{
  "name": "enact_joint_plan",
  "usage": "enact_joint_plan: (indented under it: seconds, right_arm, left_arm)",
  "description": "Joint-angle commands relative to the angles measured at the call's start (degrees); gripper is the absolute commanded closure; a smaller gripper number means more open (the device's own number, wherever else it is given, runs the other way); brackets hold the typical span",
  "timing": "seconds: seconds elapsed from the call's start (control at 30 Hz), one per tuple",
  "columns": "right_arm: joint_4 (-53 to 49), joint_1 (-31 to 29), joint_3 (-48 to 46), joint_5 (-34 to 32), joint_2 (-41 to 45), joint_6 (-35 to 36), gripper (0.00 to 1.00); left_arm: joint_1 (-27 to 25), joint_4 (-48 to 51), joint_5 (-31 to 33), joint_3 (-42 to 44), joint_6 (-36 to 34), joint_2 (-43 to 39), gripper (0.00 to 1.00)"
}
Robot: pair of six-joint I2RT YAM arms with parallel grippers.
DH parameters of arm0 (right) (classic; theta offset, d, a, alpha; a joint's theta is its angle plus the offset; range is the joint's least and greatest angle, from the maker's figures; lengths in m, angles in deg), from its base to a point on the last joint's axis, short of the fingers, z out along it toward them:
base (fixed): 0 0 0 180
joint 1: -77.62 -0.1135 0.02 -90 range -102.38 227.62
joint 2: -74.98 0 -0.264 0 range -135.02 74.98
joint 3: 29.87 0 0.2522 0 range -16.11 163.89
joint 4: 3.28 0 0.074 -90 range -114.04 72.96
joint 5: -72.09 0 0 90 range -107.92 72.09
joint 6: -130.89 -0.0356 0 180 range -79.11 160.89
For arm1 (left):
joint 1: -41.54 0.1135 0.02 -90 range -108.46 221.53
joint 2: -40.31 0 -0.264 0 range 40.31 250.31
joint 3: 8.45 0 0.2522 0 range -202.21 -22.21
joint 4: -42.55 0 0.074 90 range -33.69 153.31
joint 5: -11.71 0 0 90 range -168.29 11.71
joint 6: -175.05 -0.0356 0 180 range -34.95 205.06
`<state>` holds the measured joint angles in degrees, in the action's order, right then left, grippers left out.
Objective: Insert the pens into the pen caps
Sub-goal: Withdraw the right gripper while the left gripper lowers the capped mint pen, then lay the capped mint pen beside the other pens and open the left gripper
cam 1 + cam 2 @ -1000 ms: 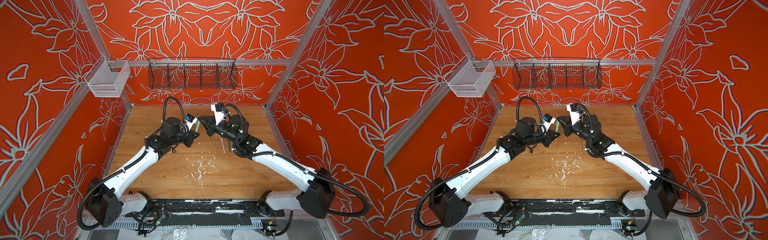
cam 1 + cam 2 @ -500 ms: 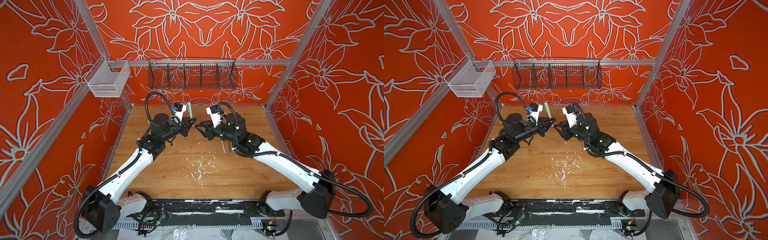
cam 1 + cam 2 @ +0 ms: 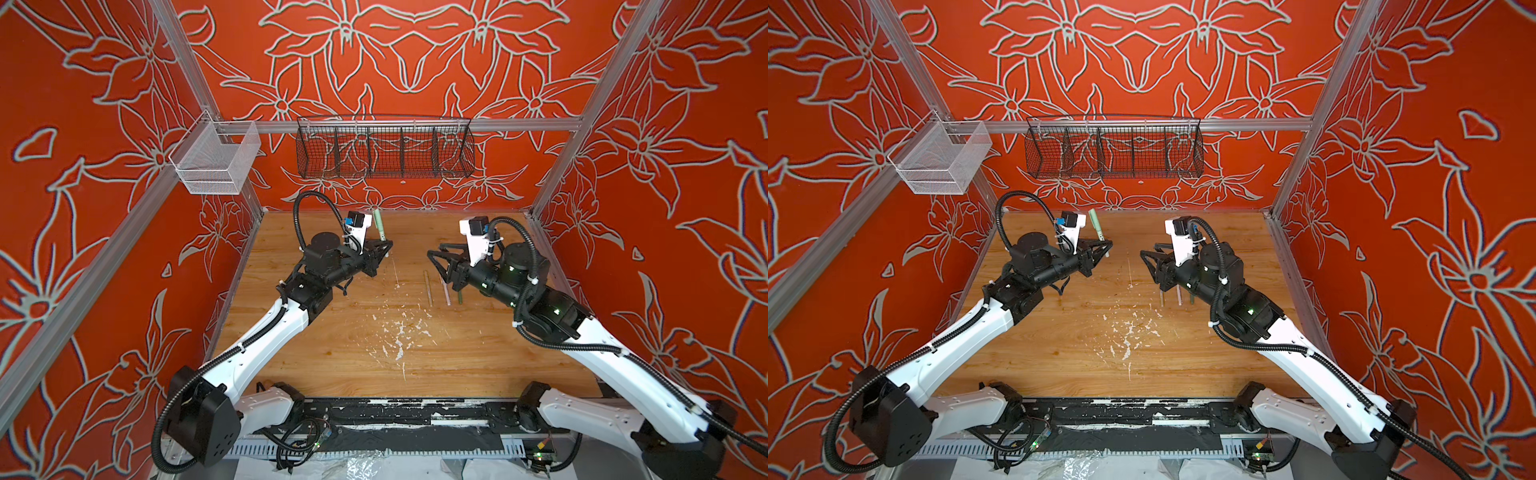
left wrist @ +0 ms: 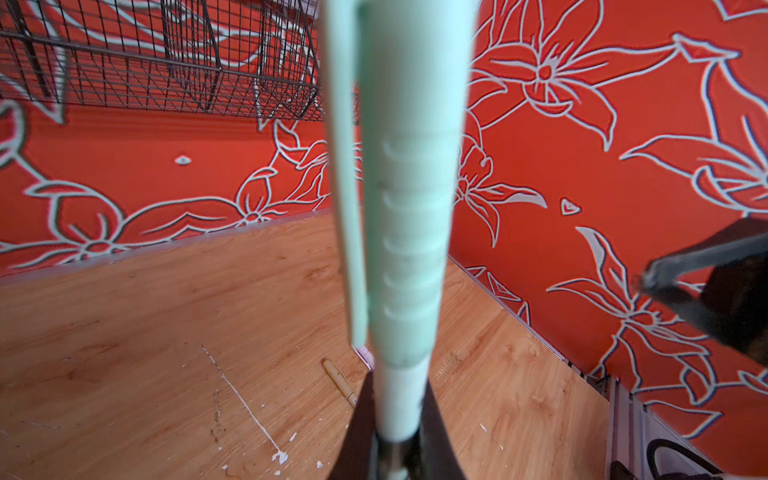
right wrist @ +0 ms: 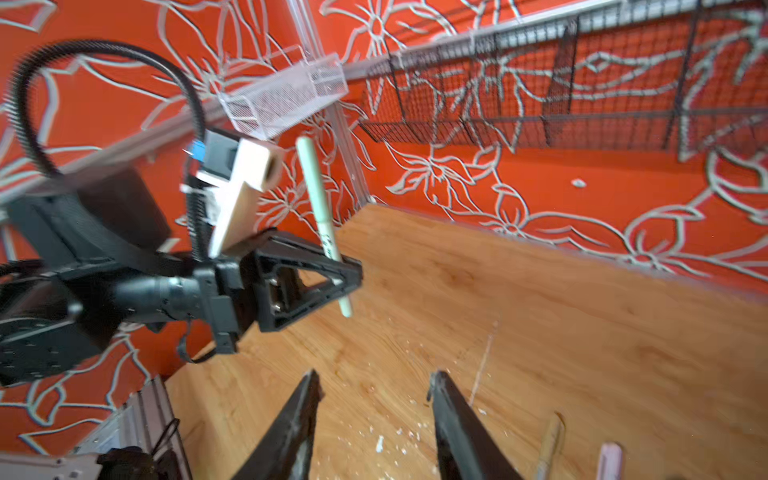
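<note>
I will use my left gripper to put the pale green pen down at the near end of the thin white scratch (image 3: pixel 392 288) (image 4: pixel 264 466).
My left gripper (image 3: pixel 385 246) (image 3: pixel 1106 246) is shut on a pale green pen (image 3: pixel 378 224) (image 3: pixel 1095 224), held upright above the back left of the table. In the left wrist view a ribbed pale green cap (image 4: pixel 411 208) sits over the pen's upper end, above my left gripper (image 4: pixel 399 415). My right gripper (image 3: pixel 436 249) (image 5: pixel 374 386) hangs open and empty, a short way right of the pen (image 5: pixel 322 216). A tan pen (image 3: pixel 428 286), a pink pen (image 3: pixel 445 293) and a dark green pen (image 3: pixel 460 296) lie side by side under the right arm. The other caps are on those three pens.
A black wire basket (image 3: pixel 384 151) hangs on the back wall and a white mesh basket (image 3: pixel 214 162) on the left rail. White paint flecks (image 3: pixel 399 332) dot the wooden table (image 3: pixel 332 353) in the middle. Orange walls close in three sides.
The two grippers met at the middle a second ago. My right gripper has since opened and drawn back right, and the left has carried the capped pen up and left.
</note>
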<state>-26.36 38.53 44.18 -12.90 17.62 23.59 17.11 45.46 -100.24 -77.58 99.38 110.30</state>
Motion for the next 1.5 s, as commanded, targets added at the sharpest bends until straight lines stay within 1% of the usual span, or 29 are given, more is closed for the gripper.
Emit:
enact_joint_plan:
  seconds: [0.0, 0.1, 0.17, 0.27, 0.37, 0.47, 0.7, 0.87, 1.07, 1.13, 1.2, 1.3, 1.33, 1.47]
  right_arm:
    - [-2.84, 2.83, -2.86, -2.88, 0.94, -2.71, 0.54]
    - [-3.49, 5.79, -4.90, -3.05, 0.77, -5.82, 0.54]
    - [-3.45, 7.10, -6.23, -3.02, 0.51, -7.57, 0.54]
    - [-3.44, 8.06, -7.58, -2.65, 0.09, -8.77, 0.54]
    - [-3.63, 8.78, -8.50, -2.22, -0.20, -9.23, 0.53]
    - [-3.85, 9.33, -9.54, -2.29, 0.01, -9.57, 0.53]
    - [-3.49, 10.58, -12.70, -2.73, 0.76, -10.31, 0.53]
    - [-3.57, 11.31, -14.10, -2.69, 1.92, -10.47, 0.53]
    - [-3.75, 11.76, -14.58, -2.31, 2.48, -10.56, 0.53]
    - [-3.70, 11.80, -14.49, -2.17, 2.74, -10.65, 0.53]
    - [-4.11, 11.96, -14.41, -2.11, 3.15, -10.40, 0.53]
    - [-4.72, 11.94, -14.68, -2.38, 4.48, -9.99, 0.53]
    - [-4.68, 12.02, -15.08, -2.63, 5.22, -9.92, 0.53]
    - [-5.22, 12.11, -15.60, -3.30, 7.03, -9.82, 0.53]
  left_arm:
    - [-0.10, -1.18, 0.30, 0.76, 4.31, 2.74, 1.00]
    - [-0.12, 2.37, 2.61, 0.65, 10.17, 7.42, 1.00]
    - [-0.18, 6.53, 2.11, -0.53, 13.81, 12.08, 1.00]
    - [-0.40, 12.61, 1.40, -3.17, 17.43, 19.79, 1.00]
    - [-1.29, 19.46, 1.24, -7.62, 17.93, 27.46, 1.00]
    - [-2.82, 27.63, 2.05, -13.91, 16.31, 34.22, 1.00]
    - [-5.10, 42.26, 2.15, -28.36, 15.05, 47.85, 1.00]
    - [-5.37, 42.91, 1.71, -29.18, 16.47, 49.67, 1.00]
    - [-5.37, 45.00, 2.20, -30.29, 16.22, 50.94, 0.99]
    - [-5.38, 45.69, 1.41, -31.06, 15.85, 51.54, 0.99]
    - [-5.28, 46.60, 0.60, -31.83, 15.54, 52.43, 0.96]
    - [-5.28, 47.93, 0.60, -32.78, 14.41, 53.14, 0.88]
    - [-5.28, 47.86, 0.50, -32.77, 14.09, 53.16, 0.84]
    - [-5.28, 47.59, 0.93, -33.00, 13.54, 52.73, 0.77]
